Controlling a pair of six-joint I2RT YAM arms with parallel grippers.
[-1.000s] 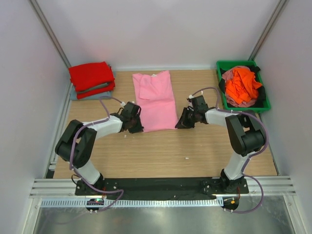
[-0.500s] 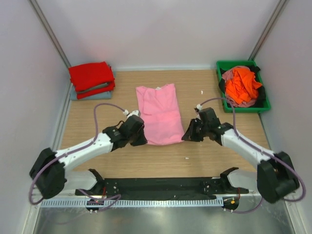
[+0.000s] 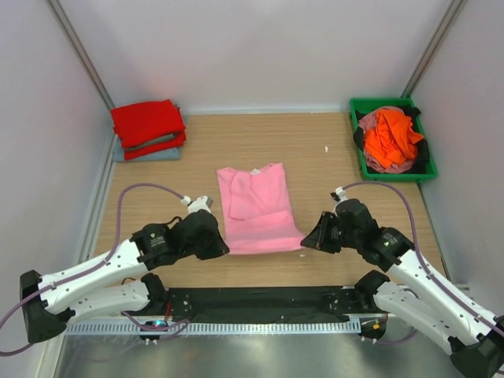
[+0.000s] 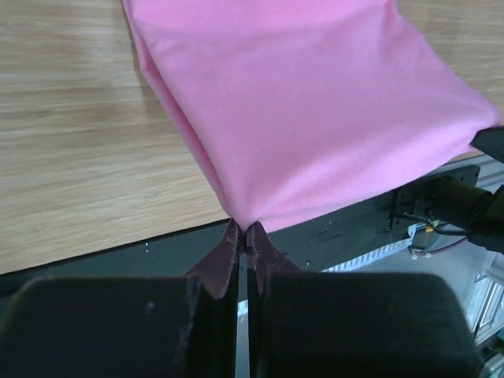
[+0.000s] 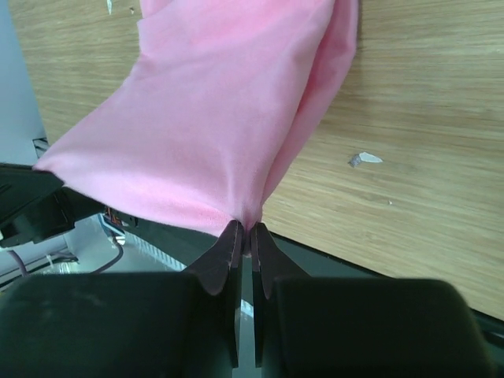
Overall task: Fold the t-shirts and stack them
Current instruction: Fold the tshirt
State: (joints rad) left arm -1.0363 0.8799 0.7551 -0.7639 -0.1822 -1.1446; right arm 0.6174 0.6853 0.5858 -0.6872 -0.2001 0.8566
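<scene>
Next, I let go of the light pink t-shirt's hem, now lifted near the table's front, with my right gripper on its far corner (image 3: 272, 162) toward the green bin.
The light pink t-shirt (image 3: 257, 209) lies lengthwise on the table, its near hem lifted. My left gripper (image 3: 223, 248) is shut on the hem's near left corner and my right gripper (image 3: 305, 242) is shut on its near right corner. In the left wrist view the pink cloth (image 4: 315, 110) is pinched at the left gripper's (image 4: 242, 230) tips. The right wrist view shows the cloth (image 5: 220, 118) pinched at the right gripper's (image 5: 244, 230) tips. A folded red t-shirt (image 3: 147, 124) lies on a folded grey-blue t-shirt (image 3: 150, 153) at the back left. An orange t-shirt (image 3: 391, 138) lies crumpled in the bin.
The green bin (image 3: 376, 103) stands at the back right with other dark and mauve clothes under the orange one. The black base plate (image 3: 260, 299) runs along the near table edge. Small white scraps (image 5: 364, 159) lie on the wood.
Both grippers have pulled the pink shirt's near hem toward the near table edge, and the whole shirt has slid nearer. Both arms have risen and drawn back.
</scene>
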